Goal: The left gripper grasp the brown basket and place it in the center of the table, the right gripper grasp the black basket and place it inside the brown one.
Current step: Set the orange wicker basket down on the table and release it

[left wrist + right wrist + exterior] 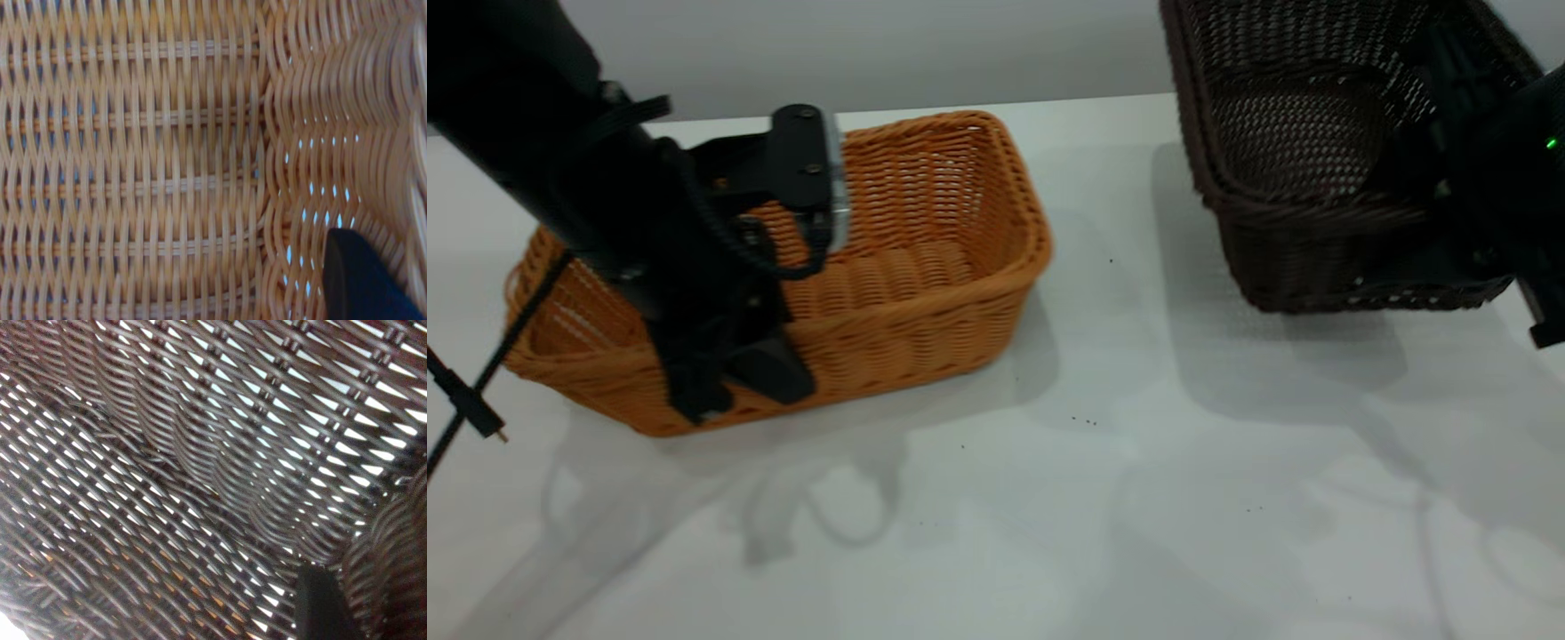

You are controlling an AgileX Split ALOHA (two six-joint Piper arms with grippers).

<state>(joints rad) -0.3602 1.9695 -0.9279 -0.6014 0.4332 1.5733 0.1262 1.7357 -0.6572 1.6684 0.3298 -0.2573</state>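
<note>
I have the brown basket to place with my left gripper. I should release it on the table's middle, over the tiny dark specks [1016,395].
The orange basket [925,267] stands on the table [1120,498] left of its middle. My left gripper [734,364] is shut on its near long wall, one finger outside and one finger [353,280] inside against the weave [147,160]. The black basket [1307,151] hangs in the air at the far right, tilted with its opening toward the camera. My right gripper [1454,116] is shut on its near wall. In the right wrist view one finger [320,607] lies against the dark weave [173,467]; the other is hidden.
A thin black cable with a plug [476,409] hangs from the left arm at the left edge. The black basket's shadow [1272,356] falls on the table below it. A grey wall runs behind the table's far edge.
</note>
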